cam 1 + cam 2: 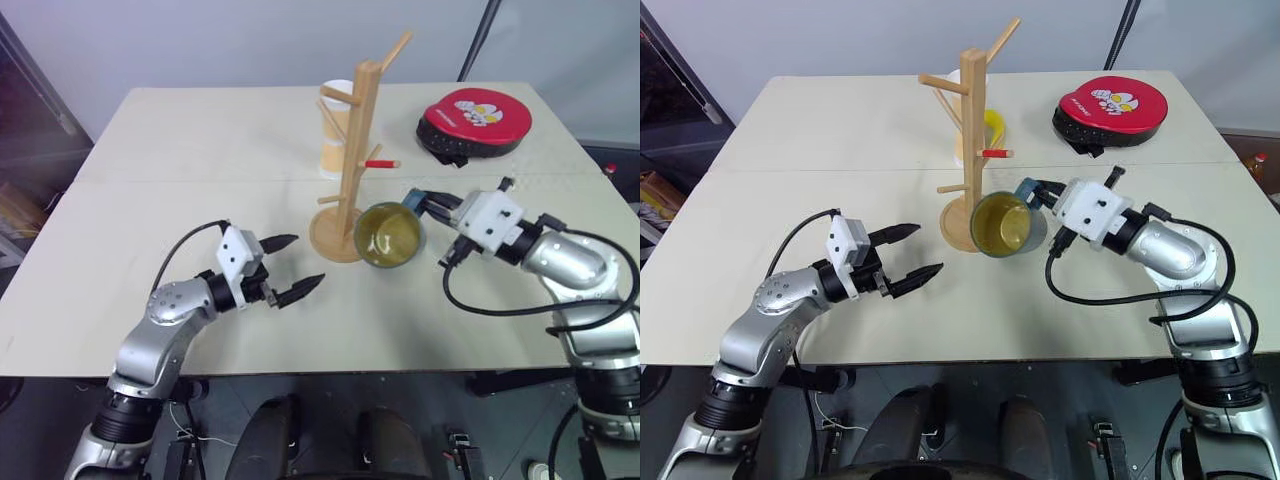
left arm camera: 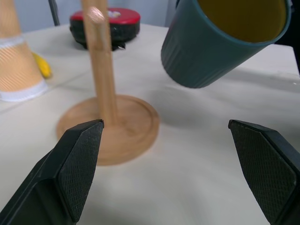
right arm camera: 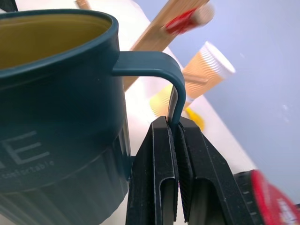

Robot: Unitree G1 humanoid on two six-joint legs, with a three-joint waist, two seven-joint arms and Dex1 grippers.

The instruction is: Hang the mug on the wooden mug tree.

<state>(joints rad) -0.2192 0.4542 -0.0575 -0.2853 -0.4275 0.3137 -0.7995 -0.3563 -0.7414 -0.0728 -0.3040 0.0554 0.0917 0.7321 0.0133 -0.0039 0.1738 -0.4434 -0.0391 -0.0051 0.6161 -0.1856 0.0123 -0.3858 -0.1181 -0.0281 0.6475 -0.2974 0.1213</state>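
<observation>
The robot's right gripper needs to bring the dark teal mug's handle [image 1: 369,205] up and over the mug tree's red-tipped peg before releasing it.
The dark teal mug [image 1: 389,236] with a yellow inside hangs above the table, tipped so its mouth faces me, just right of the wooden mug tree's [image 1: 352,150] round base. My right gripper [image 1: 425,203] is shut on the mug's loop handle [image 3: 159,70], its two fingers [image 3: 154,178] pinching the handle's lower end. The mug tree stands upright in the table's middle, its red-tipped peg [image 1: 381,163] pointing right above the mug. My left gripper [image 1: 290,267] is open and empty, low over the table left of the tree's base [image 2: 110,129].
A white and orange paper cup [image 1: 335,130] stands just behind the tree, with something yellow [image 1: 995,128] beside it. A red and black round case [image 1: 474,121] lies at the table's back right. The table [image 1: 200,150] is bare to the left.
</observation>
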